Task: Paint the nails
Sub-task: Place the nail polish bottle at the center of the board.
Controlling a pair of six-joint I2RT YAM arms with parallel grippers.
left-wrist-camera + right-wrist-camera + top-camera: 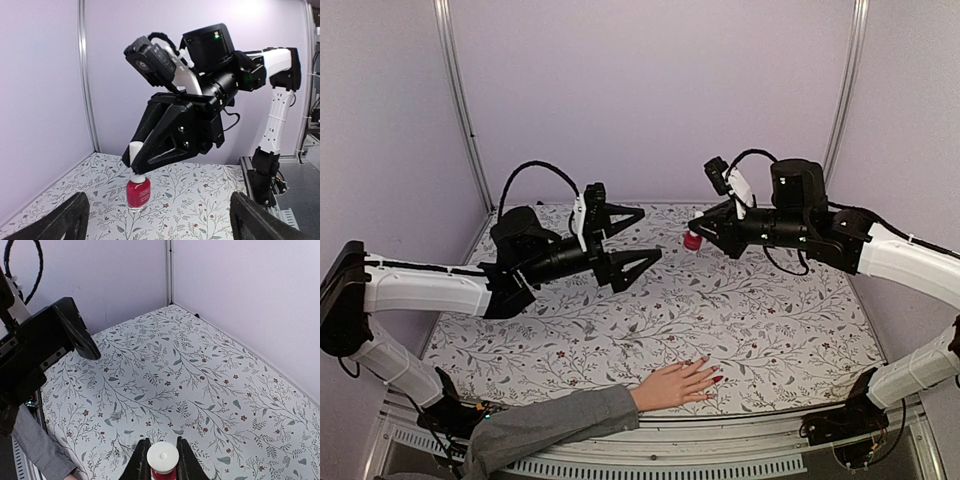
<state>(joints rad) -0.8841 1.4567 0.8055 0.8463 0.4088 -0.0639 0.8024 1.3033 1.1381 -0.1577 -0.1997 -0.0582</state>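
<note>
Next, my right gripper should lower the small red bottle, now held upright in the air above the table, and release it upright on the floral cloth midway (667, 298) between the pale hand and back wall.
A pale hand (672, 386) with a grey sleeve (552, 424) lies palm down at the table's near edge. Its nails (717, 379) are tiny; some show dark red. My right gripper (696, 231) is shut on the white cap (162, 457) of a small red bottle (138, 193) at the table's far middle. The bottle is upright, held well above the cloth. In the right wrist view the fingers (141, 462) clamp the cap from both sides. My left gripper (648, 234) is open and empty, raised left of the bottle and facing it; its fingertips (67, 220) frame the left wrist view.
A floral cloth (760, 320) covers the table. Pale walls with metal corner posts (460, 100) close it in on three sides. One left gripper finger (75, 332) and the sleeve (35, 445) show in the right wrist view.
</note>
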